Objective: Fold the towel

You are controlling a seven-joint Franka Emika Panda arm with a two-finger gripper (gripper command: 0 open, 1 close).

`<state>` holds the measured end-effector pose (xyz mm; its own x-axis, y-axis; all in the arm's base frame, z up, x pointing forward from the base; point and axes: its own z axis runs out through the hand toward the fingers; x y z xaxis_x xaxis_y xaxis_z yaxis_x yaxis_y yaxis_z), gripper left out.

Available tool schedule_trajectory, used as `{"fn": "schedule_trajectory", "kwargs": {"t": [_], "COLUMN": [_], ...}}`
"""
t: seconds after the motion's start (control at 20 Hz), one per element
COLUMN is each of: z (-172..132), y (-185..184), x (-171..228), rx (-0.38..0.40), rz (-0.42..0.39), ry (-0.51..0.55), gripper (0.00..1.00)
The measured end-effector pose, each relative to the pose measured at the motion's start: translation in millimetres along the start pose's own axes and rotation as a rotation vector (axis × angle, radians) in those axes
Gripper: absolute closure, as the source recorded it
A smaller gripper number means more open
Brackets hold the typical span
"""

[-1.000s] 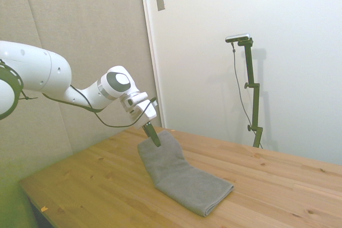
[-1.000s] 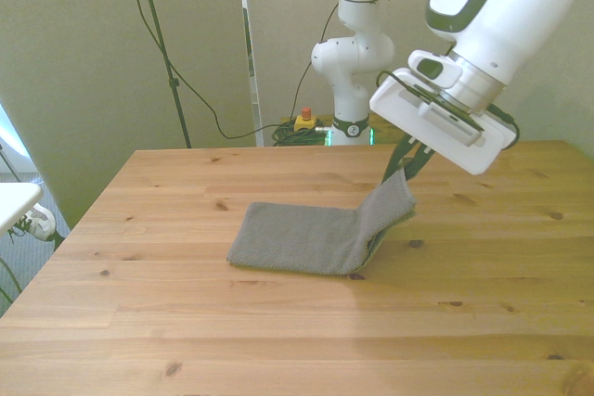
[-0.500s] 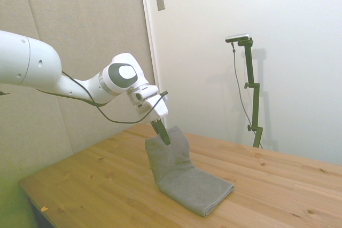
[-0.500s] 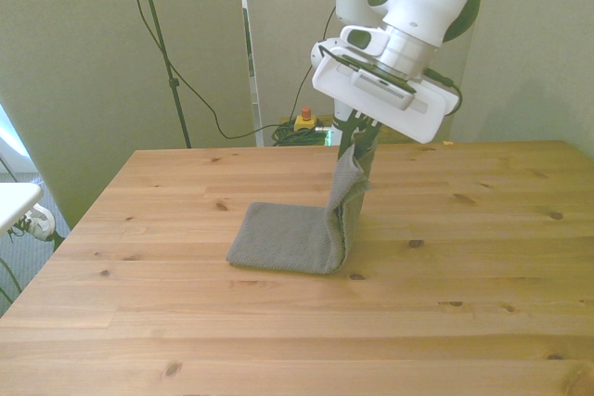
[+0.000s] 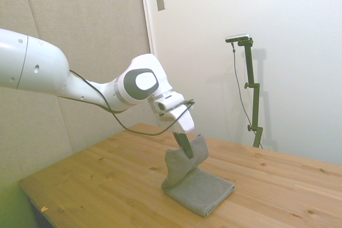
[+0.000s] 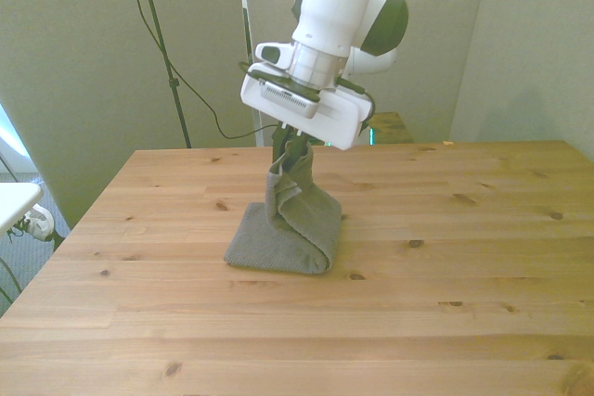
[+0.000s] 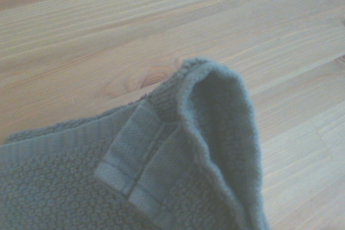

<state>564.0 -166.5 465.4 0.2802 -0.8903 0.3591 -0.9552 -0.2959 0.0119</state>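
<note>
The robot's gripper needs to release the towel's raised end, now held upright over the flat half, on the far corner of the flat half [image 6: 254,207] lying on the table.
The grey terry towel [image 5: 197,182] lies on the wooden table [image 5: 107,185] with one end lifted. My gripper [image 5: 187,149] is shut on that raised end and holds it upright over the flat half. In the front view the towel [image 6: 292,224] stands as a tall fold under the gripper [image 6: 290,147], with its lower half resting flat toward the front view's left. The wrist view shows the towel's hemmed edge [image 7: 161,165] curled over, close to the camera, with bare wood behind it.
The table [image 6: 445,322] stretches wide on all sides of the towel. A dark cable [image 6: 186,90] hangs behind the table at the front view's left. A white object [image 6: 14,201] pokes in at the front view's left edge.
My gripper has carried the towel's lifted end toward the front view's left, over the flat half. The raised flap went from a low slant to standing upright above the rest.
</note>
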Motion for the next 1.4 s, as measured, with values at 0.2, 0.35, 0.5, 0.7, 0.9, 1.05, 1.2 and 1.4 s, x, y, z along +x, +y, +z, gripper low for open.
{"fn": "schedule_trajectory", "kwargs": {"t": [0.2, 0.35, 0.5, 0.7, 0.9, 1.05, 1.2, 1.4], "z": [30, 48, 55, 56, 57, 57, 55, 37], "y": [2, 2, 0, 2, 4, 5, 6, 17], "x": [14, 21, 24, 30, 32, 33, 33, 17], "rx": [0.019, 0.009, 0.001, -0.001, -0.003, -0.005, -0.004, 0.005], "rz": [0.004, 0.01, 0.014, 0.025, 0.029, 0.032, 0.033, 0.029], "ry": [-0.028, -0.034, -0.035, -0.032, -0.031, -0.031, -0.031, -0.08], "gripper": [0.0, 0.0, 0.0, 0.0, 0.0, 0.0, 0.0, 0.0]}}
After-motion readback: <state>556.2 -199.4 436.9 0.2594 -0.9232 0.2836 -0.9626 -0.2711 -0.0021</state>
